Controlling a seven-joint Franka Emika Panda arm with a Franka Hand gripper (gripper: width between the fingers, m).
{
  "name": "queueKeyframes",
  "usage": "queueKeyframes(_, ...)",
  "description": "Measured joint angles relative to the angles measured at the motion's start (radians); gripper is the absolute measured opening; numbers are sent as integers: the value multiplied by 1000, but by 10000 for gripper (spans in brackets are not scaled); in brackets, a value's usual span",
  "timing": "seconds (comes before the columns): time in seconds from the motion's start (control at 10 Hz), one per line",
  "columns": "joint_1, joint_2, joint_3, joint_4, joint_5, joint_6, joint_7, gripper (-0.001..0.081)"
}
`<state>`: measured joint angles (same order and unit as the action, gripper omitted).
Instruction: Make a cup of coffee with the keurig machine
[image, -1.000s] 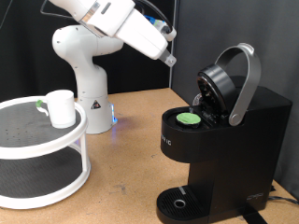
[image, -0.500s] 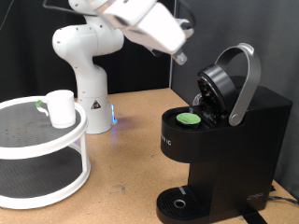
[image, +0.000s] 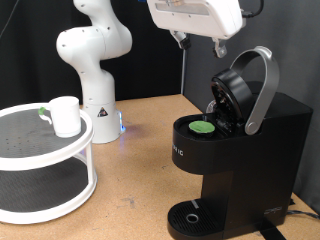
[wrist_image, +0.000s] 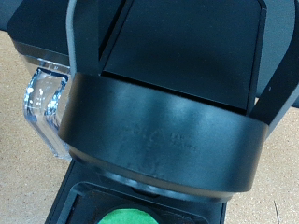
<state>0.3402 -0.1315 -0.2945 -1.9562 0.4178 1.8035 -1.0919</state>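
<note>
The top of the grey arched handle (image: 262, 50) on the black keurig machine is the next place my gripper will move to, and it should push the handle forward from behind.
The black keurig machine (image: 240, 150) stands at the exterior view's right with its lid (image: 232, 95) and grey arched handle (image: 262, 85) raised. A green-topped pod (image: 203, 127) sits in the open chamber. My gripper (image: 201, 45) hangs open just above the lid, touching nothing and holding nothing. The white cup (image: 66, 115) stands on the top tier of a round shelf at the left. The wrist view looks down on the lid (wrist_image: 159, 131), the handle (wrist_image: 84, 37) and the pod (wrist_image: 131, 217); my fingers do not show there.
A white two-tier round shelf (image: 60, 165) fills the exterior view's lower left. The white arm base (image: 95, 75) stands behind it. A clear water tank (wrist_image: 42, 98) sits at the machine's side. A round drip tray (image: 192, 216) lies at the machine's foot.
The arm has swung towards the exterior view's right, bringing the hand from behind the table's middle to a spot over the raised lid, pointing downward. The cup, pod and lid have not moved.
</note>
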Motion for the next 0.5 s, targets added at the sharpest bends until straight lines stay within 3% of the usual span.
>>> queueKeyframes(0.5, 1, 0, 3, -1, 7, 9, 0, 803)
